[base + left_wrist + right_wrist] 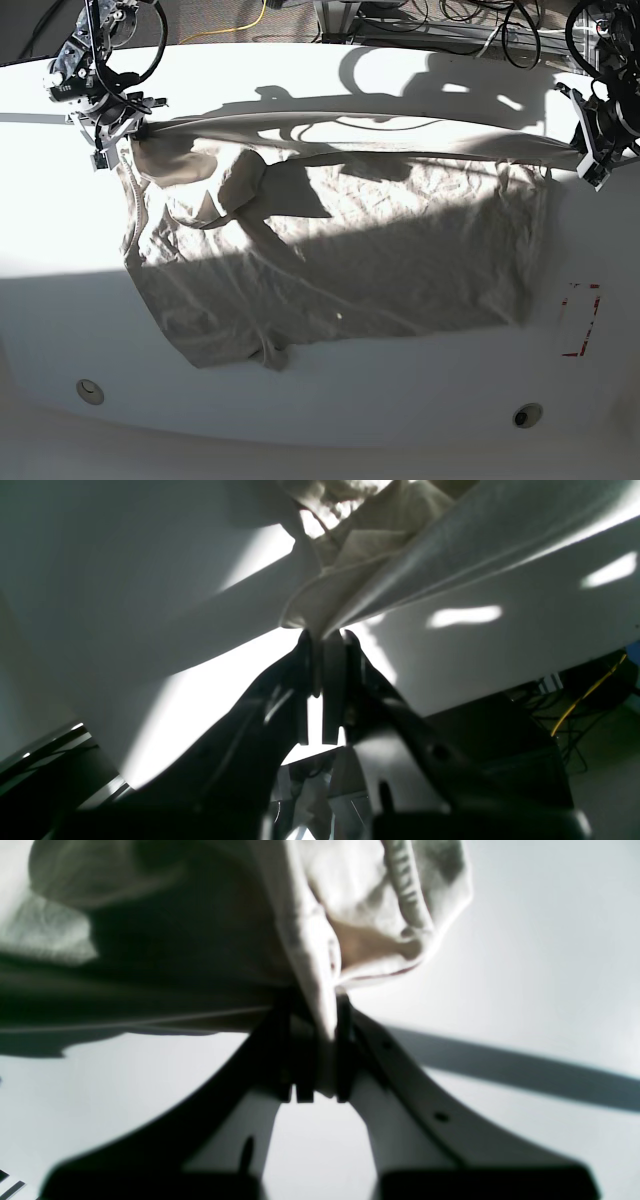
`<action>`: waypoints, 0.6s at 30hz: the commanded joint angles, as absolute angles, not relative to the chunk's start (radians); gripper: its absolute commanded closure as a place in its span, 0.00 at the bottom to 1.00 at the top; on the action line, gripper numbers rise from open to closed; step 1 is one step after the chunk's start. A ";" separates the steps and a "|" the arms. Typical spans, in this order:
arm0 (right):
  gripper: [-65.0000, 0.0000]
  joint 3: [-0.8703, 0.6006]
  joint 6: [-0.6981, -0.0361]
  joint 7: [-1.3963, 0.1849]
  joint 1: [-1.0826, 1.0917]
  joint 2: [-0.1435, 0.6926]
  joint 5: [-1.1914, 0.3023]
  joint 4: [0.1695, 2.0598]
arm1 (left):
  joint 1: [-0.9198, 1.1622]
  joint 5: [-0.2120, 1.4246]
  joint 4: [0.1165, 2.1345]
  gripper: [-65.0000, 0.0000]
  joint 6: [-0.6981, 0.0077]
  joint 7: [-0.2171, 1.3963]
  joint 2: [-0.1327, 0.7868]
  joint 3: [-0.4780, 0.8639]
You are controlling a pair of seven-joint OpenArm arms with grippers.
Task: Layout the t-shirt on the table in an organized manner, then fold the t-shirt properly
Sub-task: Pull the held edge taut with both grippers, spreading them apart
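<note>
The t-shirt corner, now pinched above the white table, will be let go by my left gripper on the t-shirt's side edge [532,213] nearest the red dashed mark.
The beige t-shirt [330,250] lies spread and wrinkled across the white table [300,400], its far edge pulled taut between both arms. At the far right of the base view my left gripper [583,160] is shut on a shirt corner; the left wrist view shows cloth [320,605] pinched between the black fingers [334,680], gripper [322,635]. My right gripper [125,135] at the far left is shut on the shoulder area; the right wrist view shows a fold [320,990] clamped between its jaws, gripper [320,1005]. One sleeve [240,185] is folded over the body.
A red dashed rectangle mark [582,320] sits at the right of the table. Two small round holes [90,391] [527,415] lie near the front edge. Cables [440,20] and equipment run behind the table's far edge. Strong arm shadows cross the shirt.
</note>
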State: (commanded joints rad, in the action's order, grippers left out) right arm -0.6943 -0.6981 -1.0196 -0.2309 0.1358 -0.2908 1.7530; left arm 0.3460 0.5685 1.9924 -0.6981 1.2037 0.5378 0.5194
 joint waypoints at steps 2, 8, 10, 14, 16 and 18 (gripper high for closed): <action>0.94 -0.694 -0.698 -1.020 -0.228 0.136 -0.291 1.755 | 0.303 0.568 1.991 1.00 -0.698 1.204 0.538 0.490; 0.94 -0.693 -0.698 -1.020 -0.220 0.136 -0.291 1.755 | 0.223 0.568 1.989 1.00 -0.698 1.205 0.538 0.432; 0.94 -0.693 -0.698 -1.020 -0.205 0.136 -0.289 1.755 | 0.191 0.568 1.989 1.00 -0.698 1.205 0.536 0.404; 0.94 -0.693 -0.698 -1.020 -0.193 0.139 -0.289 1.755 | 0.157 0.568 1.986 0.99 -0.698 1.205 0.536 0.371; 0.94 -0.693 -0.698 -1.020 -0.185 0.142 -0.289 1.755 | 0.145 0.568 1.975 0.99 -0.698 1.205 0.536 0.361; 0.94 -0.693 -0.698 -1.020 -0.166 0.142 -0.289 1.755 | 0.145 0.567 1.957 0.99 -0.698 1.205 0.536 0.361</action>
State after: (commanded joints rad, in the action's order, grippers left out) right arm -0.6928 -0.6981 -1.0196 -0.1665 0.1419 -0.2892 1.7545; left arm 0.1450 0.5669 1.9571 -0.6981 1.2052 0.5363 0.3613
